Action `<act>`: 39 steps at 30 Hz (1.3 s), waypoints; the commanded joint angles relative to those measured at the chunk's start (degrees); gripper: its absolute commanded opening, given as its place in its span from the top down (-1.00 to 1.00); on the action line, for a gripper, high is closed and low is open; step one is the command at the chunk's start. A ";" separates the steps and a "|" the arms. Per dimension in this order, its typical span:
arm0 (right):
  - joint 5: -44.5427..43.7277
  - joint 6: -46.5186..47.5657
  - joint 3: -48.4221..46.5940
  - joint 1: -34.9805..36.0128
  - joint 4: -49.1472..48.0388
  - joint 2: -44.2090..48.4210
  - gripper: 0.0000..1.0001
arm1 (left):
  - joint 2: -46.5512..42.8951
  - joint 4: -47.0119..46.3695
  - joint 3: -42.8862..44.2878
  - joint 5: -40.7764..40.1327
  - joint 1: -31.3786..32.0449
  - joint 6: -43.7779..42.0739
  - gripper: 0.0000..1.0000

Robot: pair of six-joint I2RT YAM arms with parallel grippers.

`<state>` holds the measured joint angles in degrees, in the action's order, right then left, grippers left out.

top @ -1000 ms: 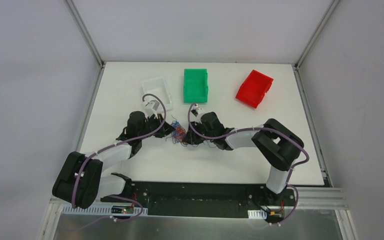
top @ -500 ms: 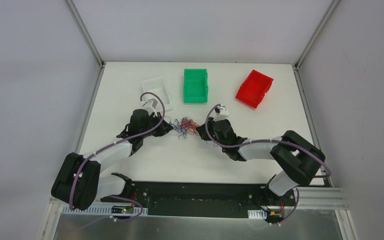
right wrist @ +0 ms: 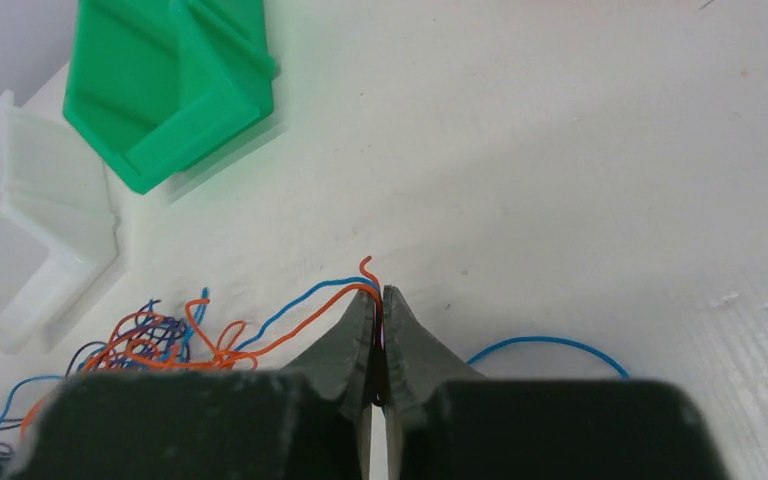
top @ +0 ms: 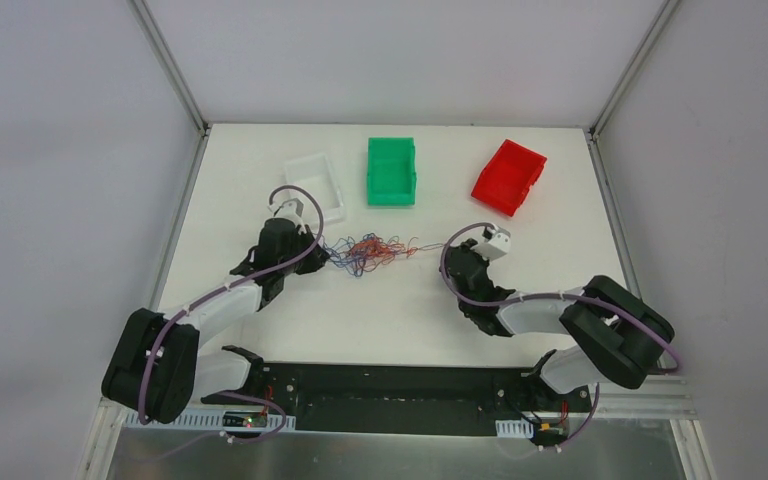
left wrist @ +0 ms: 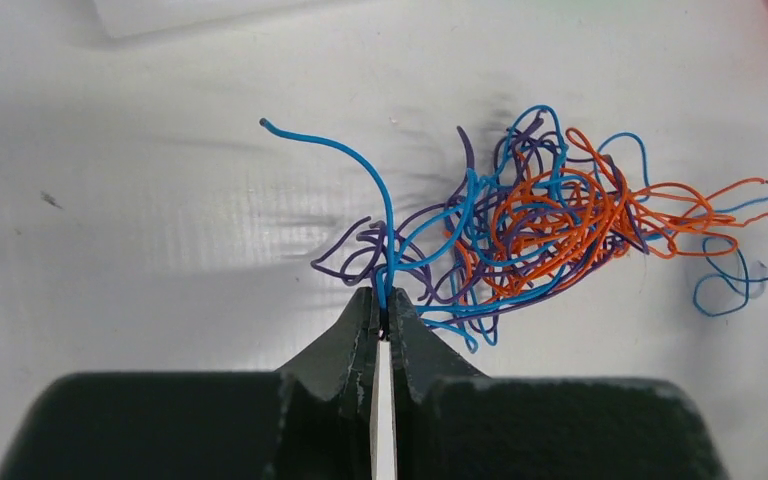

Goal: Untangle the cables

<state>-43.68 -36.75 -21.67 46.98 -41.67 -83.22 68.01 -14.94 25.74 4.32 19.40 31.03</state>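
The cables' orange middle is bunched between both pinched cable ends, so next I open my left gripper and take pieces nearer the cables' middle (top: 347,254) while my right gripper moves in.
The cables (top: 375,252) form a loose tangle of thin blue, orange and purple wires on the white table, stretched between my two grippers. My left gripper (top: 323,252) is shut on the tangle's left end; in the left wrist view its jaws (left wrist: 384,300) pinch blue strands of the cables (left wrist: 535,215). At the tangle's right end my right gripper (top: 447,254) is shut too. In the right wrist view (right wrist: 380,295) it pinches an orange and a blue strand that run left to the cables (right wrist: 150,340). A blue loop (right wrist: 550,345) curves out to the right of those jaws.
Three bins stand in a row at the back of the table: a clear one (top: 315,180), a green one (top: 391,171) and a red one (top: 508,177). The table's edge rail (top: 620,230) runs along the right.
My right gripper closed on strands and drew away to the right, my left drifted slightly left. The compact knot has been pulled out into a longer, looser tangle.
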 commanded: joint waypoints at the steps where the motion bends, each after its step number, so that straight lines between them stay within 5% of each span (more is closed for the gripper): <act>1: 7.12 7.66 -3.10 -0.17 -2.68 0.00 0.72 | 2.86 -1.80 2.91 8.25 -0.59 -2.89 0.88; 4: 18.46 13.67 -5.05 0.13 -5.56 -2.81 0.08 | 4.40 -4.13 2.91 12.72 -0.50 -2.81 0.74; 7: 23.30 15.98 -6.68 0.81 -5.90 -4.70 -0.21 | 5.64 -4.80 3.37 14.92 -0.50 -2.87 0.53; 11: 28.29 19.13 -9.87 1.55 -2.52 -6.52 -0.29 | 6.52 -4.79 3.40 15.30 -0.41 -3.21 0.13; 19: 24.56 24.09 -20.23 5.75 9.81 -11.10 -0.37 | 5.98 1.01 5.28 7.97 1.36 -5.54 -0.64; 21: 23.59 24.86 -20.92 5.82 10.21 -11.14 -0.54 | 4.55 2.07 5.18 4.49 2.59 -6.57 -0.94; 24: 23.03 27.35 -23.36 5.84 13.27 -11.36 -0.70 | 2.65 2.66 4.72 1.65 3.80 -8.17 -0.97; 33: 27.96 27.54 -33.60 5.84 25.77 -17.29 -0.56 | 14.28 6.00 12.15 4.04 4.49 -10.10 -0.94; 39: 24.85 22.28 -38.46 7.36 34.11 -22.25 -0.31 | 20.86 12.95 17.70 3.47 4.42 -9.99 -0.40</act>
<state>-16.91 -11.00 -57.17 52.88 -14.81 -103.33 86.85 -7.64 40.47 8.38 23.31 22.31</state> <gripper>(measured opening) 0.686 0.777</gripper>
